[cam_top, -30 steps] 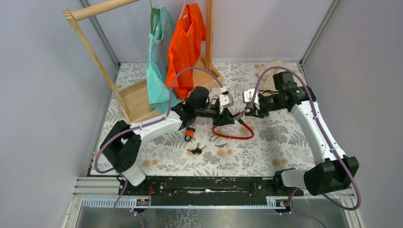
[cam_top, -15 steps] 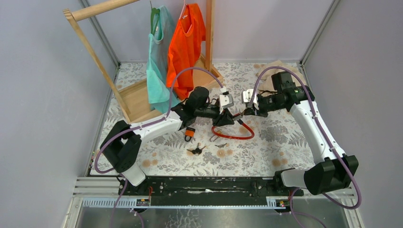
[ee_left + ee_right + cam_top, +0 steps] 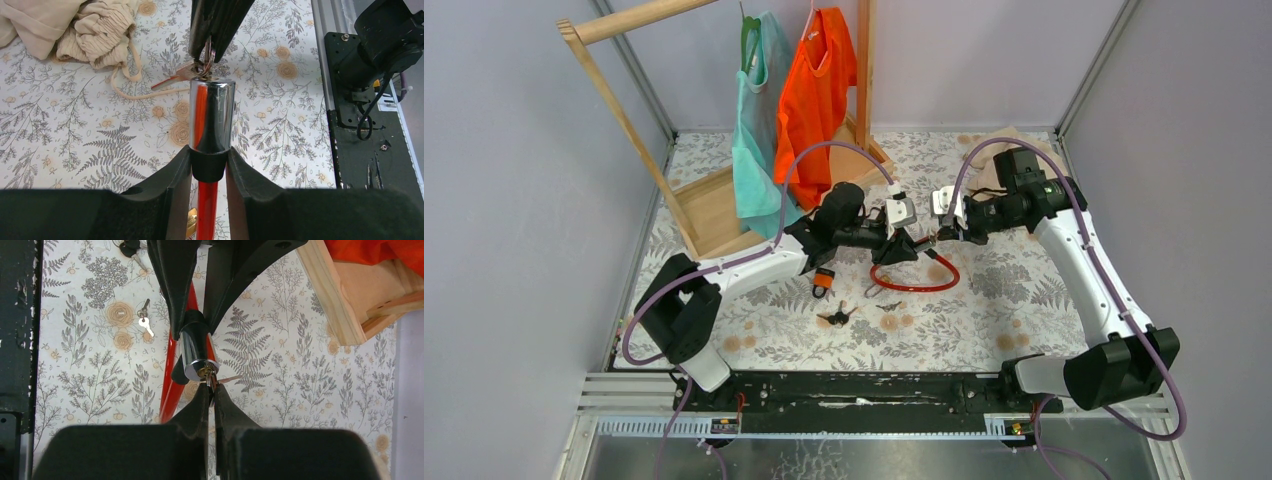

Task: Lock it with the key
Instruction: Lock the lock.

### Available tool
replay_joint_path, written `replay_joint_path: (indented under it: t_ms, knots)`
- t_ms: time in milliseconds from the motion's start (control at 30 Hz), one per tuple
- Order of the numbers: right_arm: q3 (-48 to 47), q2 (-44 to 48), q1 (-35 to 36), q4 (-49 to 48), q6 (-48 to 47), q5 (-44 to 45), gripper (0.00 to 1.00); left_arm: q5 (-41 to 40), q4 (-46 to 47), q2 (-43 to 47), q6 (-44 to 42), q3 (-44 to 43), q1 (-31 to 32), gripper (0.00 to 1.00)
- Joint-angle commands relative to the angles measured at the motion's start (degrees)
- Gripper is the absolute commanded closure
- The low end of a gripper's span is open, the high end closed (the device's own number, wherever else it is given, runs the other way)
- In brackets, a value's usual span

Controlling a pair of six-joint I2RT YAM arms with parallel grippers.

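Observation:
Next, my right gripper releases the key on the floral table (image 3: 951, 308) (image 3: 145, 404) next to the small key, in front of the red cable lock.
A red cable lock (image 3: 914, 282) loops on the floral table. Its chrome cylinder (image 3: 211, 116) with a black collar is held between my left gripper's (image 3: 209, 165) pads. My left gripper (image 3: 902, 246) is shut on that collar and holds the cylinder above the table. My right gripper (image 3: 210, 390) faces it, shut on a key (image 3: 209, 376) that sits in the keyhole at the cylinder's end (image 3: 200, 371). A second key (image 3: 230, 379) on the ring hangs beside it. In the top view my right gripper (image 3: 936, 236) meets the left one tip to tip.
A small orange padlock (image 3: 823, 280), black-headed keys (image 3: 835, 317) and a small key (image 3: 890, 307) lie on the table in front of the left arm. A wooden clothes rack (image 3: 714, 205) with teal and orange shirts stands at the back left. Beige cloth (image 3: 60, 25) lies at the back right.
The red cable loop has stayed in place and the right gripper, shut on the key, has moved slightly left toward the cylinder. The left arm holds still.

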State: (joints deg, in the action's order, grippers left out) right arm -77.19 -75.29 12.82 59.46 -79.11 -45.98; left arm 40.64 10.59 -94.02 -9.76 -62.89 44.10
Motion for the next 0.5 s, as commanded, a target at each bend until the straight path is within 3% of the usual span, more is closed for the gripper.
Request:
replay_joint_path:
  t_ms: [0,467]
  knots:
    - [-3.7,-0.5,0.2,0.4,-0.8,1.4,1.0,-1.5,-2.3,0.2,-0.5,0.0,0.3,1.0]
    - [-9.1,-1.9,0.0,3.5,-1.3,7.9,1.0,-2.6,-2.5,1.0,-1.7,0.6,0.3,1.0]
